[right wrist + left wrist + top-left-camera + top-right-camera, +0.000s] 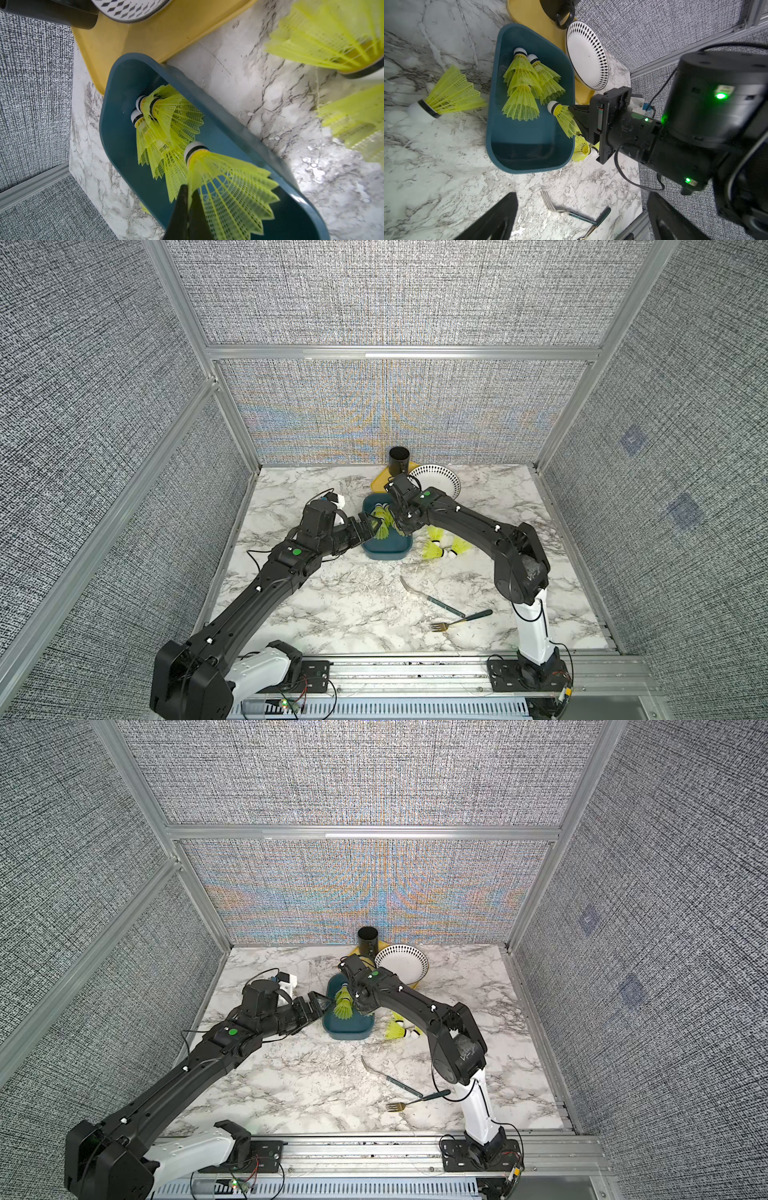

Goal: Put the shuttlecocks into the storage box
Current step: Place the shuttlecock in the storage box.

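I should release the shuttlecock with my right gripper inside the storage box (390, 527) (196, 164), against the skirts of the piled shuttlecocks.
The storage box (388, 552), a dark teal tub, sits mid-table with several neon yellow shuttlecocks (522, 83) piled at its far end. My right gripper (189, 192) is shut on the skirt edge of one shuttlecock (232, 187), holding it over the box interior. My left gripper (368, 531) hangs wide open at the box's left wall, with nothing between its fingers (502, 216). Three more shuttlecocks (446, 545) lie on the marble right of the box. Another shuttlecock (450, 93) lies on the table on the side away from the bowl.
A yellow tray (378, 485) behind the box carries a black cup (399, 460) and a white bowl with a patterned rim (436, 480). A green-handled fork and knife (449, 614) lie crossed near the front right. Aluminium frame walls enclose the marble table (332, 605).
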Available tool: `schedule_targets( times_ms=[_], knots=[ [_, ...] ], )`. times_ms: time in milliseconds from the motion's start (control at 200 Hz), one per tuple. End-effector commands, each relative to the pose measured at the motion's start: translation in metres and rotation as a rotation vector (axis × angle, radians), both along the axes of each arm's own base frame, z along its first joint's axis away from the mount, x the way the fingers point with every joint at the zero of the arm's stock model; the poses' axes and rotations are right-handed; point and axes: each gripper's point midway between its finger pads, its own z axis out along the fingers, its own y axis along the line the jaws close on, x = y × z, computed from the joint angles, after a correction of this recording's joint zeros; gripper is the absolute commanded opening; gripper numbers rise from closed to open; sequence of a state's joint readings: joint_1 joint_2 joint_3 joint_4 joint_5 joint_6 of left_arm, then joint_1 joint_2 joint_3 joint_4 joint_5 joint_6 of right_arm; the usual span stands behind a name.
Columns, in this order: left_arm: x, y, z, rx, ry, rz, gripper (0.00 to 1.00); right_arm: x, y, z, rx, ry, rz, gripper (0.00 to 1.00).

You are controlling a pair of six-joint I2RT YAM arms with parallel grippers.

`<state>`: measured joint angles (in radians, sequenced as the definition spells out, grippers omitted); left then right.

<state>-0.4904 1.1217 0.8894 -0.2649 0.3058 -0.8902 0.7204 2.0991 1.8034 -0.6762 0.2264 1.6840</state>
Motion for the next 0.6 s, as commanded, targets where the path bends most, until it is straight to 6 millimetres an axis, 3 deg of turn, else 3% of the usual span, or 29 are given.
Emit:
schedule_targets(
  times_ms=[0,275,591],
  knots=[
    [-0.006,0.003,0.0,0.011,-0.001,-0.011,1.0,0.005,-0.006,0.0,-0.016,-0.031,-0.047,0.0],
    [-0.015,0.004,0.006,0.002,-0.008,-0.033,1.0,0.025,0.004,0.007,0.038,-0.142,-0.051,0.0],
    [-0.021,0.002,0.003,0.006,0.007,-0.066,1.0,0.029,0.014,0.01,0.115,-0.203,-0.054,0.0]
  ],
)
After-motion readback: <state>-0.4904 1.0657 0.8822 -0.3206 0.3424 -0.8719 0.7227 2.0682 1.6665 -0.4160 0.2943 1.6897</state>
